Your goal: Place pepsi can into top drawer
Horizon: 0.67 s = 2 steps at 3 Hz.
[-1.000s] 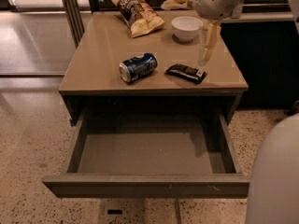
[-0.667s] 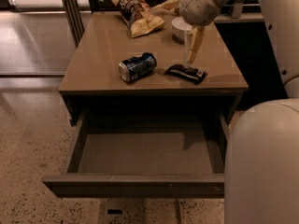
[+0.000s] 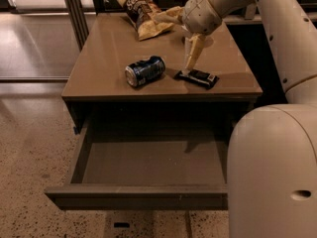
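Observation:
Next, the gripper moves to the pepsi can and closes on its end (image 3: 157, 66) closest to the black snack bar wrapper.
The pepsi can (image 3: 144, 71), blue with silver ends, lies on its side on the brown table top (image 3: 99, 58), near the front edge. The top drawer (image 3: 138, 196) below is pulled wide open, and its grey inside is bare. My gripper (image 3: 187, 69) points down over the table, a little to the right of the can. It hangs just above the left end of a flat black snack bar wrapper (image 3: 198, 78). It holds nothing that I can see.
A chip bag (image 3: 144, 15) lies at the back of the table. My arm's large pale body (image 3: 272, 172) fills the right foreground, beside the drawer's right end. A metal post (image 3: 74, 9) stands at the back left, and speckled floor lies to the left.
My arm has swung left and toward the front. The gripper went from beside the white bowl to over the black wrapper, nearer the can. The bowl is now hidden.

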{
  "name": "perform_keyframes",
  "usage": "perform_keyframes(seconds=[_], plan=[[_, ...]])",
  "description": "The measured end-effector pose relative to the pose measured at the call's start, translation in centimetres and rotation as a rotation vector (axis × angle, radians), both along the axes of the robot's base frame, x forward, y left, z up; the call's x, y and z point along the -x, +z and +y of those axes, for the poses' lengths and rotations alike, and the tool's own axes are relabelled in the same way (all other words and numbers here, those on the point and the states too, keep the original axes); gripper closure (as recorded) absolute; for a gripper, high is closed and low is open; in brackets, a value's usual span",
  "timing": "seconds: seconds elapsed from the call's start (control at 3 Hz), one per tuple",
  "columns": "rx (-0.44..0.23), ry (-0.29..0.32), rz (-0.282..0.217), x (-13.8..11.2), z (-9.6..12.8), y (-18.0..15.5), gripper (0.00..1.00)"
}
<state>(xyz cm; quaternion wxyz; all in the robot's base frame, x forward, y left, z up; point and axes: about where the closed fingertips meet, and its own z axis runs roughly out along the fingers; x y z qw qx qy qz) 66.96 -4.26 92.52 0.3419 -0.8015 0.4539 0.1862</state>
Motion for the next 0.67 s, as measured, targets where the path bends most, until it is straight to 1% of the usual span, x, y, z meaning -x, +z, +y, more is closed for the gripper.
perform_keyframes(seconds=[0.33,0.67], plan=[[-0.039,-0.054,-0.013,-0.4,-0.7,0.1,0.00],[-0.092,-0.056,0.009,-1.7,0.3,-1.9,0.00]])
